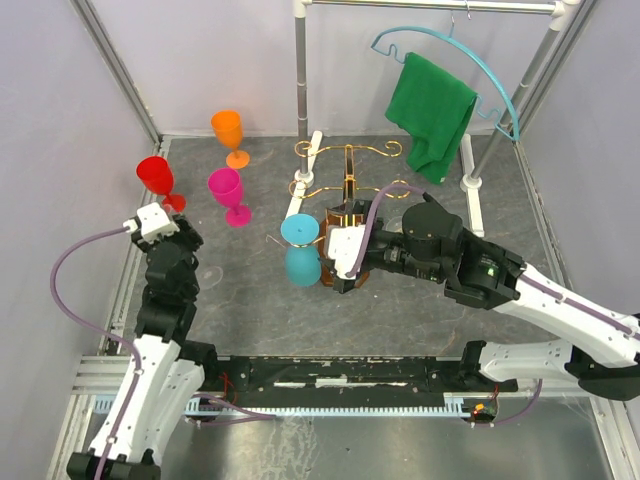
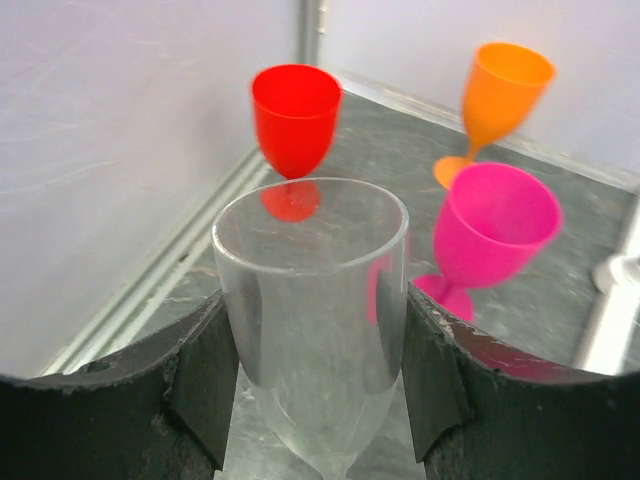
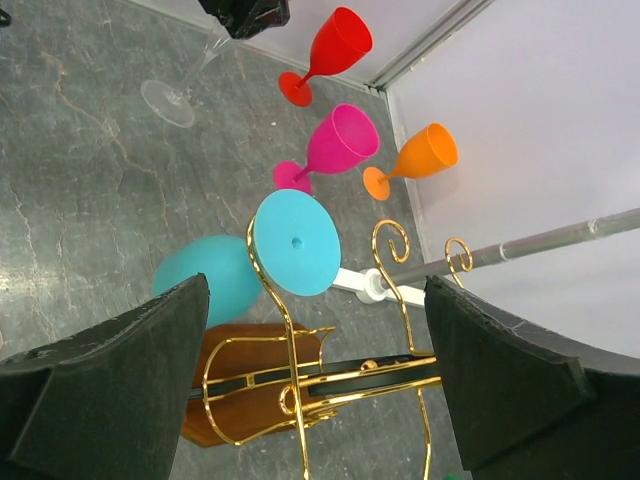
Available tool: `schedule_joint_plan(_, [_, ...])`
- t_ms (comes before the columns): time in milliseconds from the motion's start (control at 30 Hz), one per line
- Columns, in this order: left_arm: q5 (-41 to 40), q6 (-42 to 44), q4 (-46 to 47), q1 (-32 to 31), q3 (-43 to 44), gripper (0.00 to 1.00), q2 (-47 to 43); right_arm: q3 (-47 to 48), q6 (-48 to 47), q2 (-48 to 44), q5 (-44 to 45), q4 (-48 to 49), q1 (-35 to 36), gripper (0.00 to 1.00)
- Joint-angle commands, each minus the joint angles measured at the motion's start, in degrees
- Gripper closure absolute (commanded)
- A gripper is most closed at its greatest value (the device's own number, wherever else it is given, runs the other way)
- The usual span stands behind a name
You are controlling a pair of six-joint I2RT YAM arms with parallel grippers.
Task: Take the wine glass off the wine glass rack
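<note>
I need to set the clear wine glass free from my left gripper on the table (image 1: 197,235) (image 2: 333,328) in front of the red and pink wine glasses.
The wine glass rack (image 1: 348,165) stands mid-table, with gold wire arms over a brown wooden base (image 3: 250,360). A blue wine glass (image 1: 300,255) hangs upside down on its left arm, foot up (image 3: 295,242). My right gripper (image 1: 335,250) is open, with its fingers on either side of the rack's top wires (image 3: 315,370), just right of the blue glass. My left gripper (image 1: 165,228) is at the far left, shut on the bowl of a clear wine glass (image 2: 315,300). That glass is held with its foot off the table (image 3: 165,100).
Red (image 1: 155,178), pink (image 1: 228,192) and orange (image 1: 230,135) wine glasses stand upright at the back left near the wall. A grey clothes rail (image 1: 300,70) stands behind the rack, with a green towel (image 1: 432,112) on a blue hanger.
</note>
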Motion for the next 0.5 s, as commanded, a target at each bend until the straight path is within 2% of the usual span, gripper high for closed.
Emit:
schedule_joint_plan(0, [-11.7,5.1,21.2,0.0,-1.7,0.50,4.1,-0.9,-1.3,-1.4,1.8,3.0,0.1,0.04])
schedule_joint_plan(233, [-18.0,3.8,28.7,0.0,-1.7,0.49,14.9,-2.8,-0.4,-2.7,1.8,4.6,-0.4,0.03])
schedule_joint_plan(333, [-22.0,7.1,38.8,0.0,-5.3,0.44,19.1,-3.8,1.1,-3.5,0.9,5.5,-0.4,0.03])
schedule_joint_plan(467, [-25.9,14.8,53.7,0.1,-7.4,0.43,28.3,-4.1,3.0,-4.5,-0.9,5.3,-0.5,0.04])
